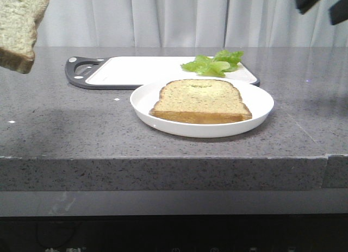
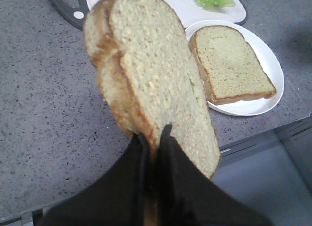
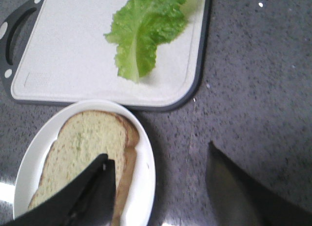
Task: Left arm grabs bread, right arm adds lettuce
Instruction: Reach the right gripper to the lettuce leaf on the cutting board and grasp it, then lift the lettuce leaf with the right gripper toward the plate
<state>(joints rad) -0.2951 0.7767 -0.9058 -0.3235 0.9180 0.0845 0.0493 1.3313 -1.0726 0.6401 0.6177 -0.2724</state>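
The lettuce's frilly end (image 1: 230, 57) (image 3: 173, 22), farthest from the cutting board's dark handle, is the next place that my right gripper should go to and close on.
My left gripper (image 2: 155, 136) is shut on the crust edge of the bread (image 2: 156, 84), a thick slice with a pale face, held in the air above the counter. In the front view the bread (image 1: 19, 26) hangs at the top left and the left gripper is out of frame. The lettuce (image 1: 213, 63) lies on the right end of a white cutting board (image 1: 136, 70); it also shows in the right wrist view (image 3: 146, 31). My right gripper (image 3: 158, 158) is open and empty, high above the counter beside the plate, at the top right of the front view (image 1: 323, 5).
A white plate (image 1: 261, 97) with another toast slice (image 1: 201, 100) sits in front of the board, near the counter's front edge. The board's dark handle (image 1: 79, 70) points left. Grey curtains hang behind the counter.
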